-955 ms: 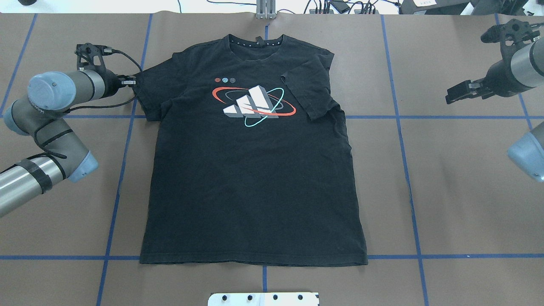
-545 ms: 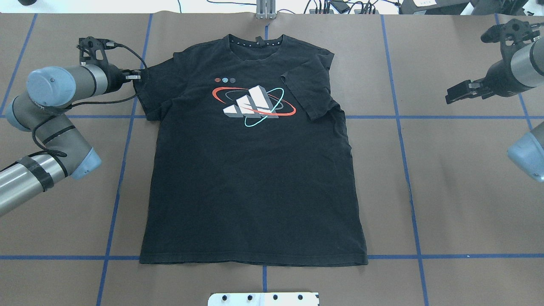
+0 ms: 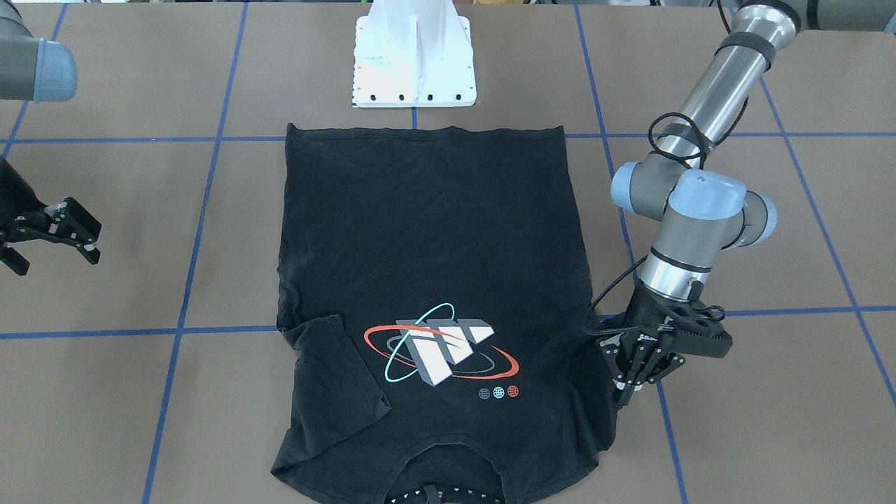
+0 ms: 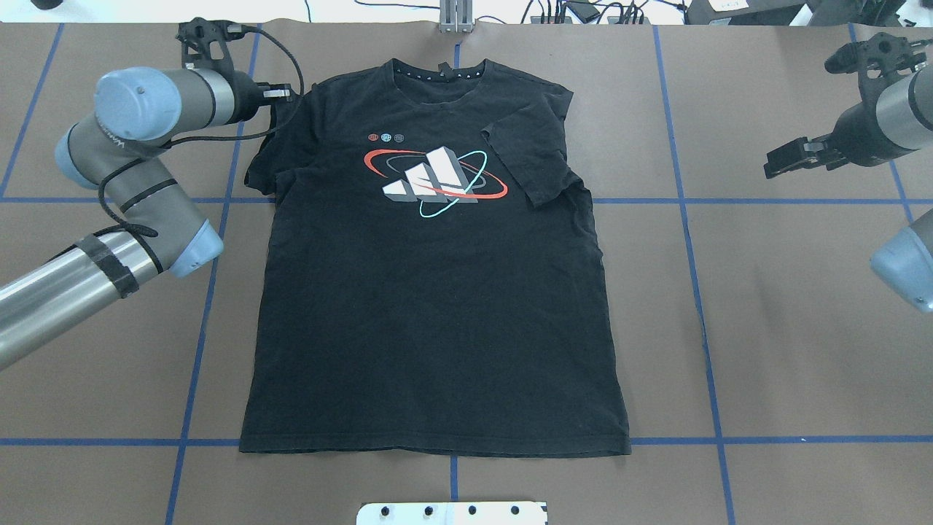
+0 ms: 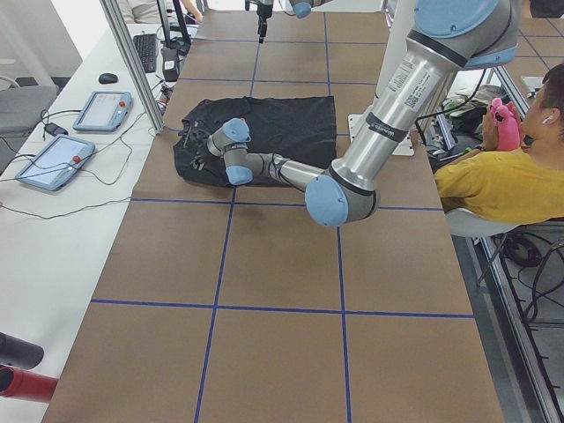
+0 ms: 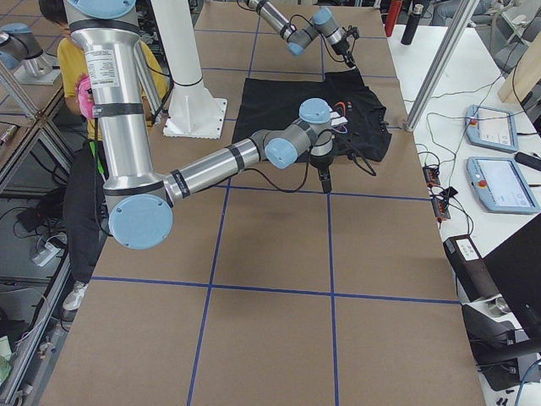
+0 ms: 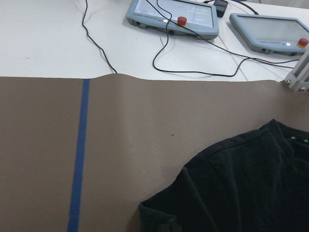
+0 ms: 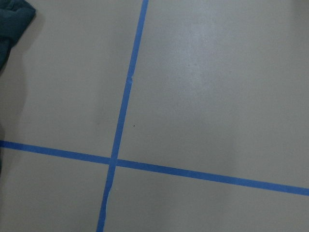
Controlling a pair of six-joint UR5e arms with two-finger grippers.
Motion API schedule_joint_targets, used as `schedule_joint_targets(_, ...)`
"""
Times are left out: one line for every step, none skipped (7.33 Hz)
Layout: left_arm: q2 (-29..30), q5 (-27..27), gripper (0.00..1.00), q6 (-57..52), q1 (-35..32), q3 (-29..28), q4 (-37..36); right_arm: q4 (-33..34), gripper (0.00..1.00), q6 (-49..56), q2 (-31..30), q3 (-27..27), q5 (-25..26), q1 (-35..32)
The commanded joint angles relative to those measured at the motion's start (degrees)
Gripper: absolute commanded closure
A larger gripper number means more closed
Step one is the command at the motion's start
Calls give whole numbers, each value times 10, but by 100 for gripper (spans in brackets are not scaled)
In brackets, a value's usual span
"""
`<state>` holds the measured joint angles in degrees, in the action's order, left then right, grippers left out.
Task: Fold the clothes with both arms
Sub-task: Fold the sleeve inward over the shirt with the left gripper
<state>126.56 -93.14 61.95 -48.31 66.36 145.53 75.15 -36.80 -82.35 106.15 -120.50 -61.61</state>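
My left gripper is going to let go of the sleeve, now drawn up near the shoulder, over the small round dots (image 3: 499,392) beside the logo on the black T-shirt.
The black T-shirt (image 4: 437,306) lies flat on the brown table with its logo (image 4: 435,177) facing up and its collar at the far edge. One sleeve (image 4: 528,157) is folded in over the chest. My left gripper (image 4: 286,93) is shut on the other sleeve (image 4: 261,157) near the shoulder, and the cloth is drawn up towards it. In the front-facing view this left gripper (image 3: 625,395) points down at the T-shirt's (image 3: 420,231) edge. My right gripper (image 4: 771,169) hovers open over bare table, far off to the side, and holds nothing.
The white mounting base (image 3: 413,63) stands at the table's near edge, just past the hem. Blue tape lines (image 4: 692,219) cross the brown surface. Control tablets (image 7: 171,17) and cables lie beyond the far edge. A person in yellow (image 5: 498,185) sits beside the table.
My left gripper has moved up and inward from the sleeve's outer edge towards the shoulder, pulling the sleeve with it. The right arm has not moved.
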Motion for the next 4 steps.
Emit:
schedule_joint_targets(60, 2, 100, 42, 25, -6, -79, 0, 0, 0, -1, 0, 0, 0)
schedule_joint_targets(65, 3, 100, 65, 38, -8, -83, 0, 0, 0, -1, 0, 0, 0)
schedule_joint_targets(77, 5, 100, 85, 49, -18, -83, 0, 0, 0, -1, 0, 0, 0)
schedule_joint_targets(93, 7, 100, 99, 60, -33, -89, 0, 0, 0, -1, -1, 0, 0)
